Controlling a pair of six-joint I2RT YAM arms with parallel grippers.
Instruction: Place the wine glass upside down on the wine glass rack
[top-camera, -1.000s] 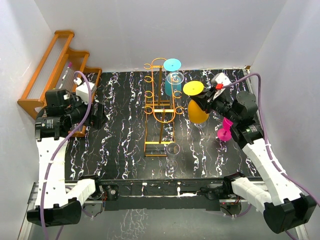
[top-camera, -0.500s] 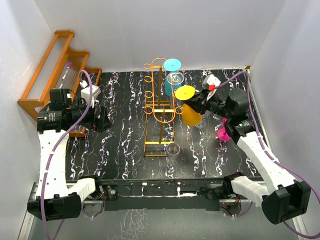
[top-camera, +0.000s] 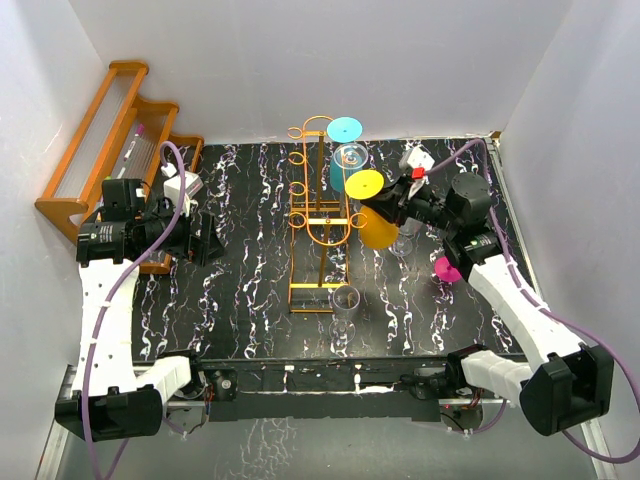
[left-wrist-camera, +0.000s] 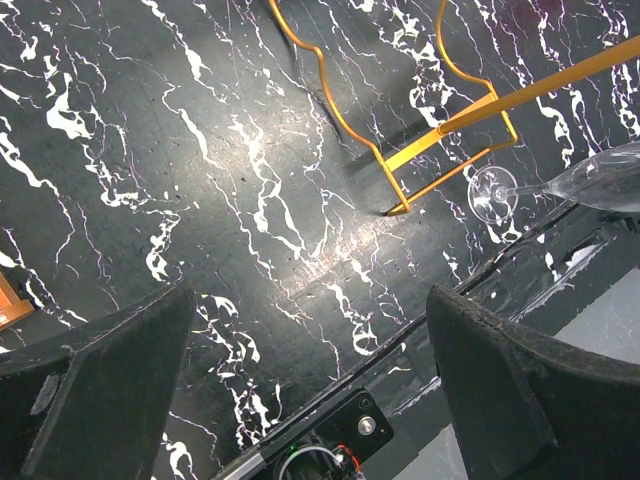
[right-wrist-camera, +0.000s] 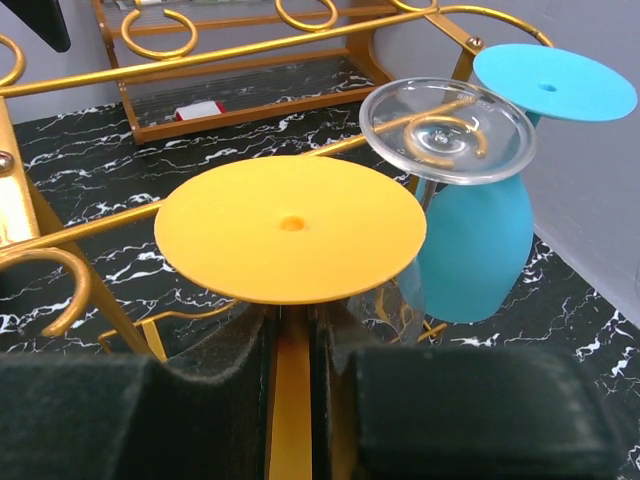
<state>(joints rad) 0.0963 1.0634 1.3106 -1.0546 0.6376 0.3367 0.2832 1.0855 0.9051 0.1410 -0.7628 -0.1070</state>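
My right gripper should release the yellow wine glass on the rack's hook (top-camera: 357, 195) (right-wrist-camera: 251, 218) between the hanging clear glass and the empty near hook.
My right gripper (top-camera: 393, 207) is shut on the stem of a yellow wine glass (top-camera: 366, 184), held upside down with its round foot on top, just right of the golden wire wine glass rack (top-camera: 318, 215). In the right wrist view the yellow foot (right-wrist-camera: 290, 225) sits above my right gripper (right-wrist-camera: 292, 360), level with the rack's rail (right-wrist-camera: 200, 52). A blue glass (right-wrist-camera: 470, 250) and a clear glass (right-wrist-camera: 447, 118) hang upside down on the rack. My left gripper (top-camera: 205, 238) hovers open over the left of the table, nothing between its fingers (left-wrist-camera: 130, 370).
A clear glass (top-camera: 343, 300) stands upright at the rack's near end. A pink glass (top-camera: 448, 266) sits on the table under my right arm. A brown wooden stepped shelf (top-camera: 100, 140) leans at the back left. The rack's wire base (left-wrist-camera: 440, 140) shows in the left wrist view.
My right gripper has carried the yellow glass left, closer to the rack's rail. The left arm shifted slightly right and stays open.
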